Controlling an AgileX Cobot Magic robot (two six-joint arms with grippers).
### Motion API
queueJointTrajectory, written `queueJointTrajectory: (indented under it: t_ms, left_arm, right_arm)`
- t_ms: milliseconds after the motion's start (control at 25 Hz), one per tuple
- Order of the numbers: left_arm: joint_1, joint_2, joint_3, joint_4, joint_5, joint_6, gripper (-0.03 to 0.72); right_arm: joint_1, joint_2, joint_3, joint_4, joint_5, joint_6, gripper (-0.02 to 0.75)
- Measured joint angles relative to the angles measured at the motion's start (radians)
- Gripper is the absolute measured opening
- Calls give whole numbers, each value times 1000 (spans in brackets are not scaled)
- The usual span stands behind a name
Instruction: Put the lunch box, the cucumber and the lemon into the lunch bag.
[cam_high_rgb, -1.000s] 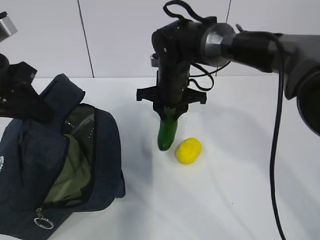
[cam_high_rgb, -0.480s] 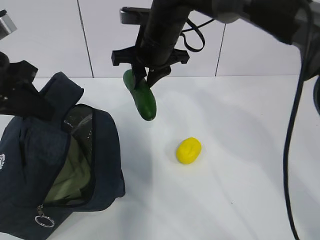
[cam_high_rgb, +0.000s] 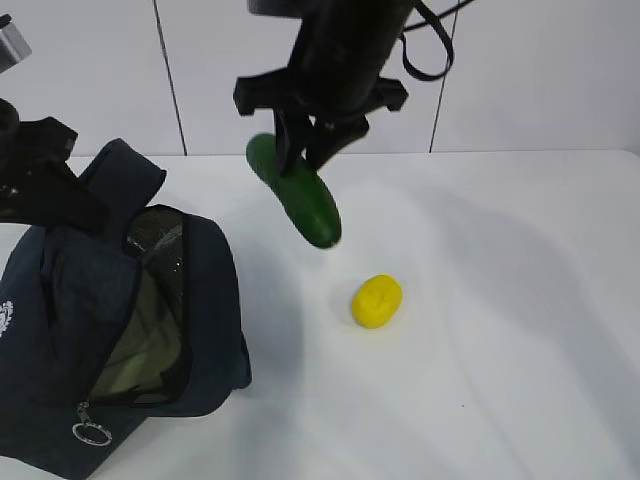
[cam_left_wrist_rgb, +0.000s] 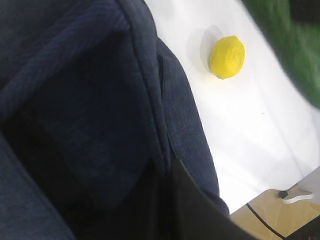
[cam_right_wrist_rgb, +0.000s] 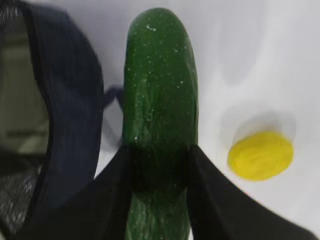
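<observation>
The cucumber, now hanging tilted above the table, will lie between the lunch box and the bag's side (cam_high_rgb: 186, 286) (cam_right_wrist_rgb: 37, 87) facing the lemon after my right gripper releases it.
My right gripper (cam_high_rgb: 305, 150) is shut on the dark green cucumber (cam_high_rgb: 303, 200), which hangs tilted in the air above the table, right of the lunch bag's opening. From the right wrist, both fingers clamp the cucumber (cam_right_wrist_rgb: 160, 95) at its middle. The yellow lemon (cam_high_rgb: 377, 300) lies on the table below and to the right. The navy lunch bag (cam_high_rgb: 215, 330) stands at the left with its zipper open, and its olive green lining (cam_high_rgb: 140, 345) shows inside. My left gripper (cam_high_rgb: 45, 185) is shut on the bag's top fabric (cam_left_wrist_rgb: 100, 100).
The white table (cam_high_rgb: 480, 380) runs to the right and front of the lemon. A silver ring pull (cam_high_rgb: 91, 432) hangs at the bag's front corner. The table's edge (cam_left_wrist_rgb: 270, 192) shows in the left wrist view, past the bag.
My right gripper has lifted the cucumber off the table beside the lemon, up and to the left toward the bag. The left arm, bag and lemon have stayed put.
</observation>
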Motion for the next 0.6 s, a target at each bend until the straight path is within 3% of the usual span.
queueJointTrajectory:
  t_ms: [320,600]
  left_arm:
    - [0,0,0,0,2,0,-6]
    - [0,0,0,-6,20,1,-6]
  right_arm:
    - [5,-308,519,332,-306,-224,266]
    - [8,-325,681,664,-410,-480,266]
